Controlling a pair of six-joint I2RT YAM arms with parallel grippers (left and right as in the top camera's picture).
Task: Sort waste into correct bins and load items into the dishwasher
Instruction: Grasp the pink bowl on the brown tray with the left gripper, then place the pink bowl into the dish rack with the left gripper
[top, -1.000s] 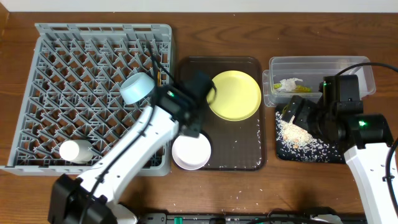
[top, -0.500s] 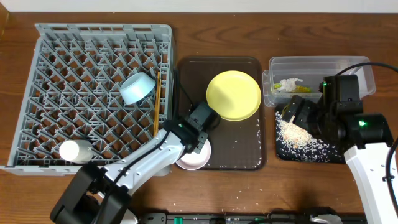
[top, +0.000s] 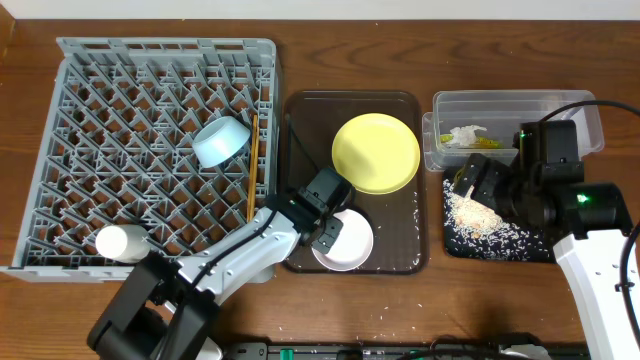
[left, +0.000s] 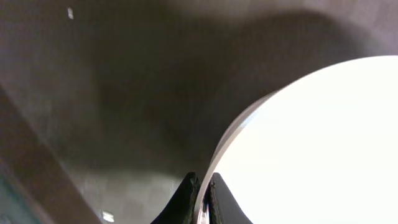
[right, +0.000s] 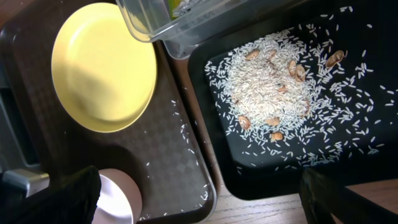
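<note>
The pink bowl, now at the front of the brown serving tray, will be let go by my left gripper in the rack (top: 202, 188) between the light-blue bowl and the white cup.
My left gripper (top: 326, 228) is shut on the rim of the small pink bowl (top: 348, 242), which sits at the front of the brown serving tray (top: 395, 225). The left wrist view shows both fingertips (left: 190, 198) pinching the thin rim of the bowl (left: 311, 143). The yellow plate (top: 376, 152) lies behind it on the same tray. My right gripper (top: 470, 185) hangs open over the black tray (top: 520, 245), which holds the rice scraps (right: 273, 87). The wrapper (top: 468, 135) lies in the clear tub (top: 560, 108).
The grey dish rack (top: 120, 120) fills the left side and holds the light-blue bowl (top: 220, 140), the chopsticks (top: 251, 170) and the white cup (top: 120, 242). Loose rice grains dot the brown tray (right: 186, 143) and the wooden table's front edge.
My left arm swung from the rack's right edge down to the pink bowl and shut on its rim. The bowl slid a little to the right. The right arm stayed still.
</note>
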